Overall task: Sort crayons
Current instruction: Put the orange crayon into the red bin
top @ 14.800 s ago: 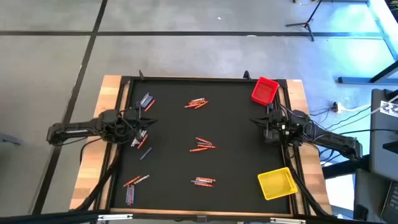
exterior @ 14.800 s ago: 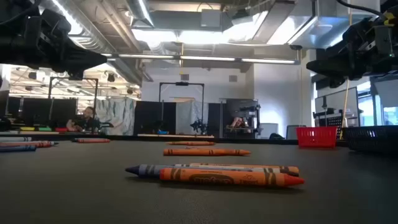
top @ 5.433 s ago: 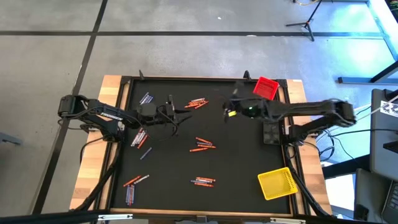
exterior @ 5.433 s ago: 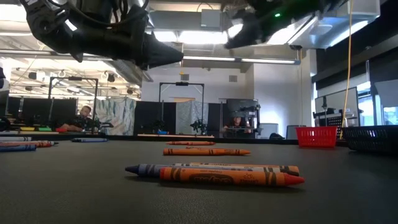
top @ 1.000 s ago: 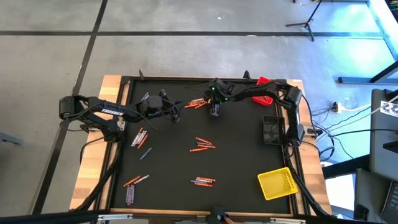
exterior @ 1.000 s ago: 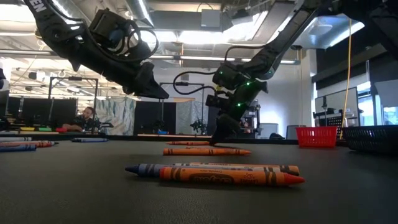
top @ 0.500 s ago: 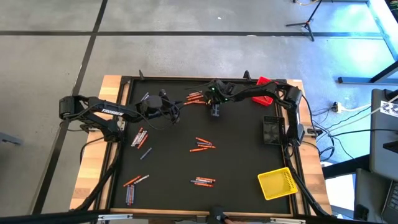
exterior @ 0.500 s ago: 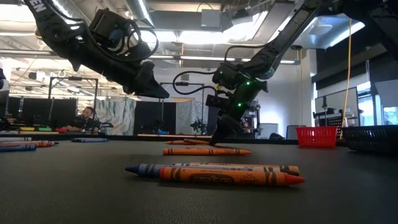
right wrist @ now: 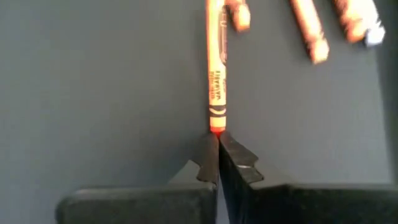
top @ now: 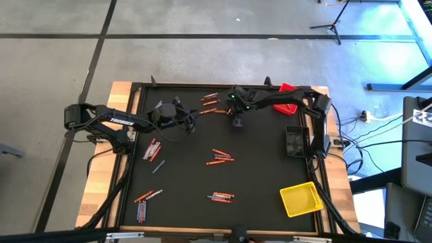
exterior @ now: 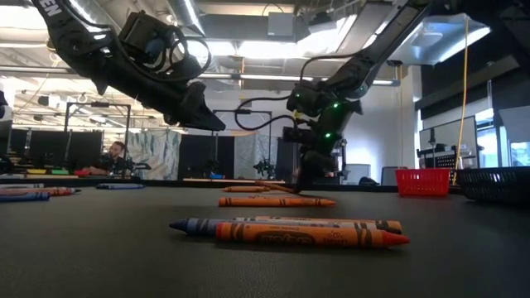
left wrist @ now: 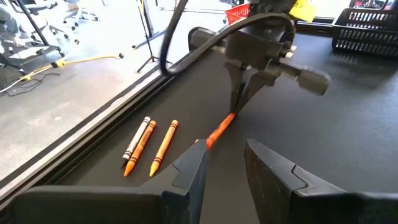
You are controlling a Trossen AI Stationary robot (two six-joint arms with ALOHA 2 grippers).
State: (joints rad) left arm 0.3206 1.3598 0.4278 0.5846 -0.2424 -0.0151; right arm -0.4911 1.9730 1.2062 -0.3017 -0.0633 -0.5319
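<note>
My right fingers meet only the orange-red crayon's near end; I will open them and grip farther (right wrist: 217, 96) along the crayon's body before lifting.
Several crayons lie in small groups on the black mat (top: 270, 175). Near the far edge two orange ones (left wrist: 149, 146) and a whitish one lie side by side, and a fourth orange-red crayon (right wrist: 216, 74) lies apart from them. My right gripper (right wrist: 217, 146) points down, shut on that crayon's near end; the low view shows it too (exterior: 304, 189). My left gripper (left wrist: 227, 165) hangs open above the mat just left of it (top: 194, 113), its fingers pointing at the crayon and holding nothing. My right gripper pinches the orange-red crayon's end (right wrist: 216, 127) between its two fingertips (left wrist: 238, 106). The fingers come from above, pointing down. The crayon runs away from them toward my left gripper, and its free end (left wrist: 210, 143) is down at the mat. Whether the held end is lifted does not show.
Other crayon groups lie mid-mat (top: 219, 156), near the front (top: 221, 197) and at the left (top: 152, 148) (top: 144, 202). A red bin (top: 289, 90) stands at the far right corner, a yellow bin (top: 300, 199) at the near right, and a dark basket (top: 295, 140) by the right edge.
My right gripper has shifted slightly toward the table's right edge. The orange crayons beside it, bunched a second ago, now lie spread apart, some nearer the far edge. My left arm has kept still.
</note>
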